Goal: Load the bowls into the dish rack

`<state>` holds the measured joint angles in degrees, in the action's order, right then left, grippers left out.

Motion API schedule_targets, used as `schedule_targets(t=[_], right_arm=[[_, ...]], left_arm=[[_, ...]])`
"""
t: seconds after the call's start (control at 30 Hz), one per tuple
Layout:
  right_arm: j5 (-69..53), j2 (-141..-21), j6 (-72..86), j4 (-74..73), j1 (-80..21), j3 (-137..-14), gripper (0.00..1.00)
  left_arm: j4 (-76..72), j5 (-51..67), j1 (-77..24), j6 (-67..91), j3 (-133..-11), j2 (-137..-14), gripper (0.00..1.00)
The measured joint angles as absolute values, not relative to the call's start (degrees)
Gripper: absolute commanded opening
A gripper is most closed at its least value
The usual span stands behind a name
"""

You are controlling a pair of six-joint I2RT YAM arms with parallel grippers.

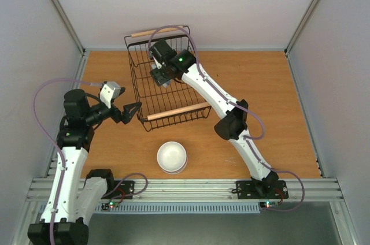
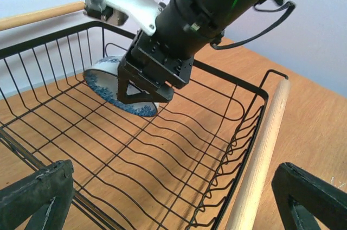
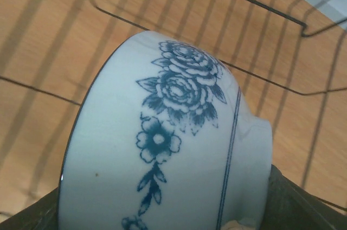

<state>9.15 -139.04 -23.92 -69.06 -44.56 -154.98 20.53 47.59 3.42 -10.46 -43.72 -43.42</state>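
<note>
The robot's right gripper needs to release the blue-and-white bowl on the rack's wire bottom (image 1: 183, 79), near the side opposite the left gripper.
The dish rack (image 1: 173, 112) is a black wire basket with two wooden handles at the table's far middle. My right gripper (image 1: 161, 76) reaches down into the rack's far part and is shut on the blue-and-white bowl (image 2: 108, 81), holding it tilted on its side just above the wire floor. In the right wrist view the bowl (image 3: 162, 148) fills the frame, with a dark finger (image 3: 306, 208) beside it. A plain white bowl (image 1: 172, 156) sits on the table in front of the rack, seemingly stacked on another. My left gripper (image 1: 132, 112) is open and empty at the rack's near left corner.
The rack's near wooden handle (image 2: 260, 148) runs between my left gripper's fingers (image 2: 38, 197) in the left wrist view. Grey walls enclose the wooden table (image 1: 260, 95) on the left, right and far sides. A metal rail (image 1: 191, 187) runs along the near edge.
</note>
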Motion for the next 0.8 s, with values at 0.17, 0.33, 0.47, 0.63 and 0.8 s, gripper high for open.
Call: schedule_targets(t=[0.17, 0.33, 0.47, 0.63, 0.8], right_arm=[[14.79, -140.79, -28.80, -67.94, -41.58, -152.83, 0.01], [19.35, -143.28, -33.76, -64.23, -38.85, -152.86, 0.01], [22.02, -146.21, -36.01, -63.57, -37.91, -152.86, 0.01], [26.22, -149.40, -38.59, -63.44, -37.98, -152.44, 0.03], [30.02, -149.95, -41.04, -62.96, -37.98, -151.13, 0.15]], left_arm=[[20.25, 47.97, 3.53, -10.48, -43.22, -43.48, 0.99], [20.23, 48.40, 3.53, -10.48, -42.94, -44.23, 0.99], [20.27, 48.45, 3.53, -10.48, -42.94, -44.84, 0.99], [20.25, 48.71, 3.53, -10.48, -42.94, -45.01, 0.99], [20.27, 49.08, 3.53, -10.48, -42.94, -45.36, 0.99]])
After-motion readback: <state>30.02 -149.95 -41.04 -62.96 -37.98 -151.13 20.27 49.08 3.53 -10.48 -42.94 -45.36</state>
